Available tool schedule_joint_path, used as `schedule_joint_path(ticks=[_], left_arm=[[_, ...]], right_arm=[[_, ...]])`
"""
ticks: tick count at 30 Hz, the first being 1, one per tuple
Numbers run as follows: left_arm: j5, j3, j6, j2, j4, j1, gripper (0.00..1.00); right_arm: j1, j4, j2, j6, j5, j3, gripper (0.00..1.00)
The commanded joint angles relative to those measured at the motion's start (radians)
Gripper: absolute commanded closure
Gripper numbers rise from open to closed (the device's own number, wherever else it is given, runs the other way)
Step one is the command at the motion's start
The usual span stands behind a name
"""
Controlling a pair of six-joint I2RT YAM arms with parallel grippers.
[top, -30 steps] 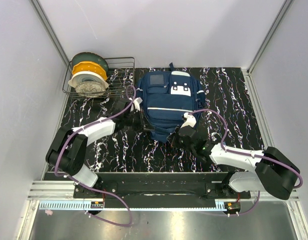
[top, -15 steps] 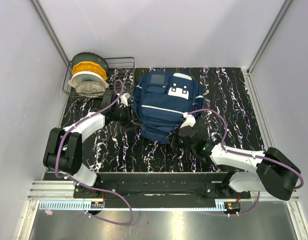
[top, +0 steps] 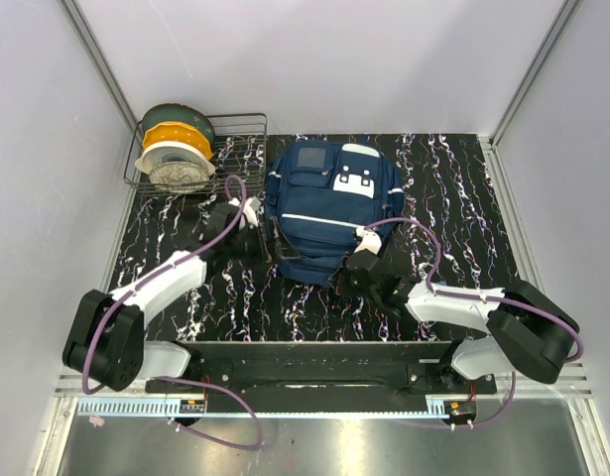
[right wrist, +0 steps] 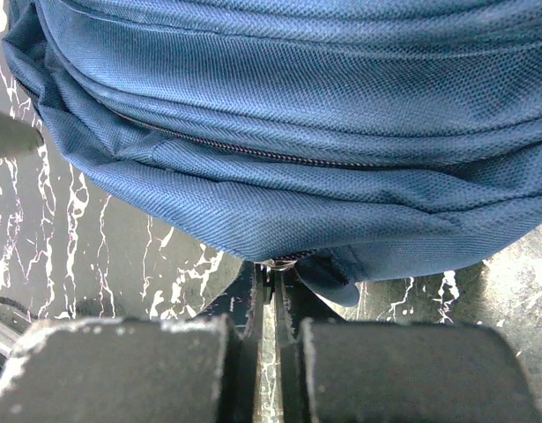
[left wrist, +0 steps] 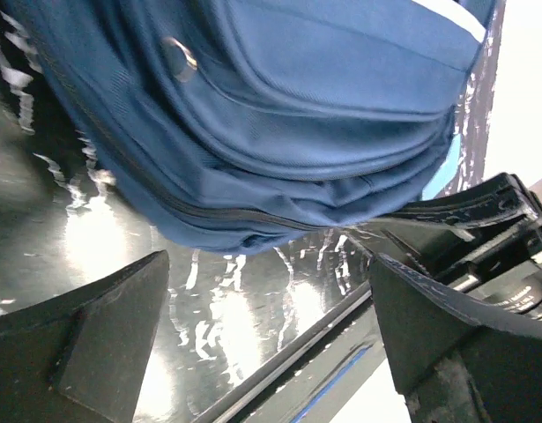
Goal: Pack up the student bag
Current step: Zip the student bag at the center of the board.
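Next, my left gripper pinches the bag's near fold (top: 307, 270) and holds it still, because my right gripper is gripping the zipper pull and the fabric beside it lies slack.
The student bag (top: 329, 203), navy with white stripes and patches, lies flat on the black marbled table (top: 453, 188). My left gripper (top: 257, 222) stands open just off the bag's left side; in the left wrist view its fingers (left wrist: 103, 326) are spread wide, with only table between them and the bag (left wrist: 279, 115) beyond the tips. My right gripper (top: 357, 254) is at the bag's near edge. In the right wrist view it (right wrist: 275, 275) is shut on a small metal zipper pull (right wrist: 278, 263) under the bag's lowest fold (right wrist: 297, 211).
A wire rack (top: 240, 127) with plates and bowls (top: 176, 149) stands at the back left, close behind my left arm. Grey walls enclose the table on three sides. The black base rail (top: 314, 362) runs along the near edge.
My left gripper has opened, let go of the bag's left side and drawn back leftward. The bag was tugged left, then settled. My right gripper stays shut at the near edge.
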Motion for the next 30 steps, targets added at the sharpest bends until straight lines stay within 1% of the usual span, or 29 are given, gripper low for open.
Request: schedule_joint_path(ticks=[1, 2, 4, 7, 10, 11, 12, 13, 14, 18, 19, 20, 21, 22, 25, 26, 28, 29, 30], left_arm=[[-0.203, -0.108, -0.314, -0.092, 0.182, -0.105, 0.01], [-0.22, -0.131, -0.365, -0.097, 0.259, -0.119, 0.01], [-0.273, -0.156, -0.445, -0.092, 0.289, -0.156, 0.01], [-0.306, -0.135, -0.493, -0.054, 0.286, -0.172, 0.01], [-0.298, -0.118, -0.539, 0.0, 0.335, -0.178, 0.01], [-0.283, -0.118, -0.542, 0.017, 0.408, -0.179, 0.01], [-0.262, -0.125, -0.542, 0.034, 0.462, -0.181, 0.08], [-0.234, -0.128, -0.553, 0.066, 0.506, -0.181, 0.11], [-0.232, -0.13, -0.564, 0.081, 0.551, -0.179, 0.12], [-0.209, -0.113, -0.581, 0.155, 0.597, -0.178, 0.19], [-0.196, -0.11, -0.584, 0.176, 0.603, -0.176, 0.31], [-0.193, -0.11, -0.587, 0.182, 0.624, -0.178, 0.39], [-0.188, -0.115, -0.587, 0.184, 0.634, -0.176, 0.45], [-0.188, -0.116, -0.582, 0.184, 0.64, -0.173, 0.57], [-0.199, -0.112, -0.539, 0.161, 0.6, -0.152, 0.79], [-0.199, -0.11, -0.529, 0.152, 0.567, -0.142, 0.89], [-0.208, -0.119, -0.513, 0.118, 0.542, -0.104, 0.93], [-0.205, -0.127, -0.512, 0.107, 0.543, -0.087, 0.98], [-0.199, -0.147, -0.507, 0.097, 0.551, -0.069, 1.0]], right_arm=[[-0.003, 0.052, 0.007, -0.004, -0.009, 0.037, 1.0], [-0.005, 0.053, 0.007, -0.009, -0.009, 0.038, 1.0], [-0.005, 0.053, 0.005, -0.019, -0.014, 0.044, 1.0], [-0.005, 0.051, 0.002, -0.029, -0.026, 0.045, 1.0], [-0.005, 0.051, 0.001, -0.033, -0.026, 0.035, 1.0], [-0.005, 0.051, -0.001, -0.035, -0.02, 0.032, 1.0], [-0.005, 0.051, -0.004, -0.033, -0.022, 0.023, 1.0], [-0.005, 0.052, -0.013, -0.032, -0.02, 0.018, 1.0], [-0.005, 0.053, -0.017, -0.029, -0.019, 0.014, 1.0], [-0.005, 0.048, -0.051, -0.024, -0.009, -0.009, 1.0], [-0.005, 0.043, -0.065, -0.026, -0.008, -0.015, 1.0], [-0.005, 0.042, -0.071, -0.024, 0.001, -0.018, 1.0], [-0.006, 0.037, -0.076, -0.024, 0.004, -0.026, 1.0], [-0.005, 0.036, -0.085, -0.026, 0.011, -0.031, 1.0], [-0.005, 0.019, -0.099, -0.029, 0.027, -0.04, 1.0], [-0.006, 0.014, -0.102, -0.029, 0.037, -0.041, 1.0], [-0.006, -0.019, -0.105, -0.026, 0.038, -0.034, 1.0], [-0.006, -0.033, -0.105, -0.026, 0.035, -0.028, 1.0], [-0.008, -0.044, -0.103, -0.029, 0.031, -0.015, 1.0]])
